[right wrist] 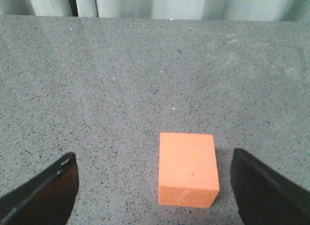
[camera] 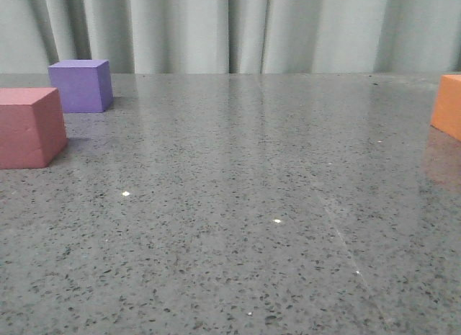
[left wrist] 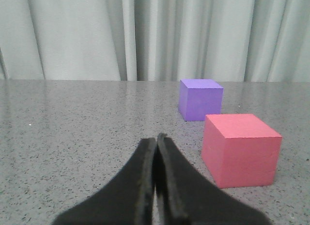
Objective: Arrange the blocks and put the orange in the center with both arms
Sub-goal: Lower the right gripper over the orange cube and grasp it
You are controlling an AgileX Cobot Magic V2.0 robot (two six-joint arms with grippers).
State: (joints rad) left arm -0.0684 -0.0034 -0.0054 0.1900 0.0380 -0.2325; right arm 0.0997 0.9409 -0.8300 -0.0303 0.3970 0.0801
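My right gripper needs to come down over the orange block next, and then I need to close it on the upper part of its opposite sides (camera: 441,96) (right wrist: 161,162).
The orange block (camera: 448,106) rests at the table's right edge, cut off by the front view. In the right wrist view it (right wrist: 187,169) lies between the spread fingers of my right gripper (right wrist: 153,159), nearer one finger, touching neither; that gripper is open. The purple block (camera: 81,85) stands at the far left with the pink-red block (camera: 29,126) just in front of it. My left gripper (left wrist: 156,138) is shut on nothing, low over the table; the pink-red block (left wrist: 240,149) and purple block (left wrist: 200,99) sit ahead of it, off to one side. Neither gripper shows in the front view.
A speckled grey stone table (camera: 238,205) carries everything. A pale pleated curtain (camera: 238,29) hangs along its far edge.
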